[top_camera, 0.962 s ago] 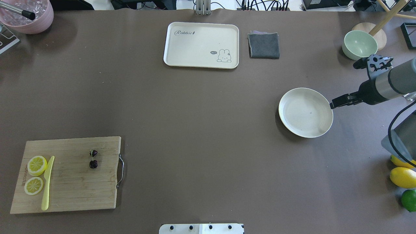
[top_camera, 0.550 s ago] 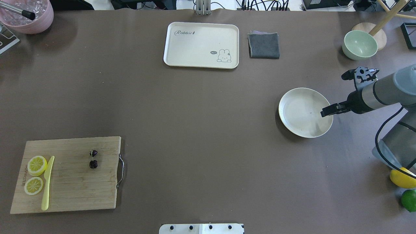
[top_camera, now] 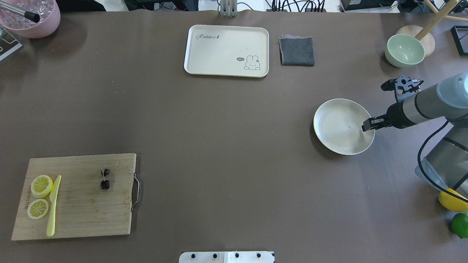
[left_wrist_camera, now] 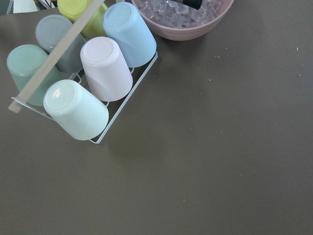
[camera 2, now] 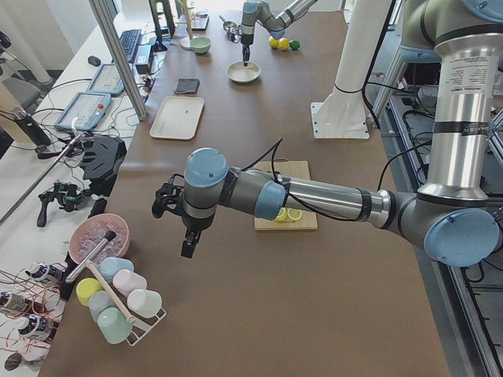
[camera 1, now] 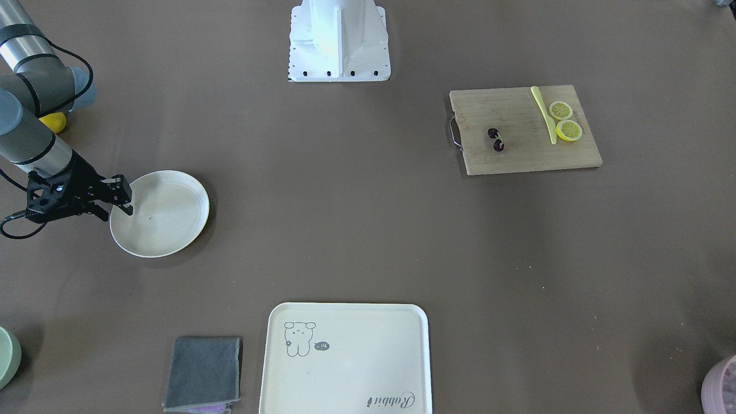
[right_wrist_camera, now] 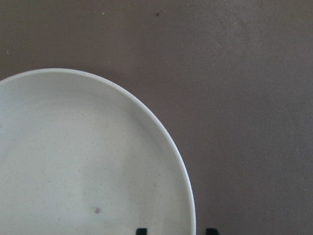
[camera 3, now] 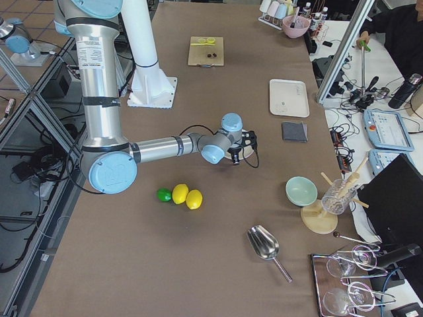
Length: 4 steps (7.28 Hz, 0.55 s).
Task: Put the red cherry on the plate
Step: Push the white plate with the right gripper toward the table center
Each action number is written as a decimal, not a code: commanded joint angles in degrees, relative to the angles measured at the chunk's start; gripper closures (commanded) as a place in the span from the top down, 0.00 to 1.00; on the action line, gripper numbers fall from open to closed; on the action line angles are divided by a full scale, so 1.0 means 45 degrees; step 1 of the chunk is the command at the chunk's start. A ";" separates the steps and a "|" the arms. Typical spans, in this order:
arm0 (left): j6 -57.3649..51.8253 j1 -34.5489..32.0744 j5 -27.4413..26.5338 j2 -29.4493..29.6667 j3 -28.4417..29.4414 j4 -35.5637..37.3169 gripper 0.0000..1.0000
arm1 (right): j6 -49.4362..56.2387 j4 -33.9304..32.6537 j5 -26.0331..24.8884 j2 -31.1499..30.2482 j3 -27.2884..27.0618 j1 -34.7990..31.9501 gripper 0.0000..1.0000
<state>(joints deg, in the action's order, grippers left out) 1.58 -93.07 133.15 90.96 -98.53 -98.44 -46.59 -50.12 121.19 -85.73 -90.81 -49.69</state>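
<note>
Next, I let go of the round cream plate with my right gripper on bare table (camera 1: 348, 193) between the white base and the cream tray.
The red cherry (top_camera: 105, 179), two dark round fruits on one stem, lies on a wooden cutting board (top_camera: 80, 204) at the near left; it also shows in the front-facing view as the cherry (camera 1: 495, 140). The round cream plate (top_camera: 336, 128) sits at the right. My right gripper (top_camera: 366, 124) hangs at the plate's right rim. In the right wrist view its fingertips (right_wrist_camera: 141, 230) stand apart on either side of the rim of the plate (right_wrist_camera: 73, 156), so it is open. My left gripper (camera 2: 189, 247) shows only in the left side view, hovering over bare table; whether it is open or shut I cannot tell.
Two lemon slices (top_camera: 41, 185) and a yellow knife (top_camera: 53, 206) share the board. A cream tray (top_camera: 226, 40), grey cloth (top_camera: 297, 51) and green bowl (top_camera: 404, 50) line the far side. A lemon (top_camera: 452, 202) and lime (top_camera: 460, 224) lie near right. A cup rack (left_wrist_camera: 83, 73) is under the left wrist.
My right gripper moved left and slightly toward the robot, from beside the plate's right edge to over its rim. The cherry and plate stayed put.
</note>
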 commanded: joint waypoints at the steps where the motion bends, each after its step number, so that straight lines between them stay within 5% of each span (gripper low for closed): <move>1: 0.0000 0.0000 0.0000 0.0021 -0.0038 0.0000 0.98 | -0.0773 -0.0053 0.0040 0.0357 -0.0055 0.0008 0.00; 4: 0.0000 0.0000 0.0000 0.0021 -0.0057 0.0000 0.98 | -0.1578 -0.0073 0.0854 0.0670 -0.0445 -0.0438 0.00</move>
<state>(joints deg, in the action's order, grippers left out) 1.58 -93.05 133.15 91.05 -98.72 -98.44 -52.20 -50.51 122.56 -83.44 -92.19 -50.34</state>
